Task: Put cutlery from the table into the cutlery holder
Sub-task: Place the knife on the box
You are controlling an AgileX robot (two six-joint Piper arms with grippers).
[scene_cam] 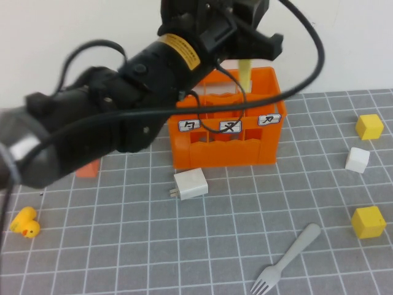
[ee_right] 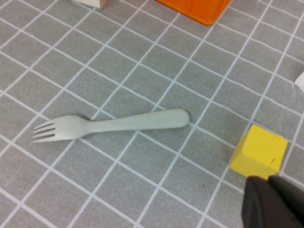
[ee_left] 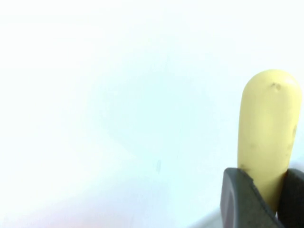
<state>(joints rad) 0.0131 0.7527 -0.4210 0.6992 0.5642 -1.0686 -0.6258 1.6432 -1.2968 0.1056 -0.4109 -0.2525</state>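
Next, my left gripper puts the pale yellow knife down in the orange cutlery holder's compartment [scene_cam: 254,118] nearest the yellow cubes.
My left gripper [scene_cam: 243,56] is shut on the pale yellow knife [scene_cam: 245,75] and holds it upright over the back right part of the orange cutlery holder [scene_cam: 227,147]. In the left wrist view the dark fingers [ee_left: 242,199] clamp the knife [ee_left: 268,123] against a white background. The grey fork [scene_cam: 288,257] lies on the table [scene_cam: 123,246] at the front right, tines toward the front. My right gripper [ee_right: 273,204] is out of the high view; in the right wrist view it hovers shut and empty, apart from the fork [ee_right: 118,124], with a corner of the holder [ee_right: 194,7] beyond.
A white charger block [scene_cam: 191,184] lies in front of the holder. Yellow cubes [scene_cam: 369,126] [scene_cam: 368,222] and a white cube [scene_cam: 357,160] sit at the right. A yellow duck [scene_cam: 25,222] and a small orange cube [scene_cam: 88,169] sit at the left. One yellow cube [ee_right: 259,152] lies by my right gripper.
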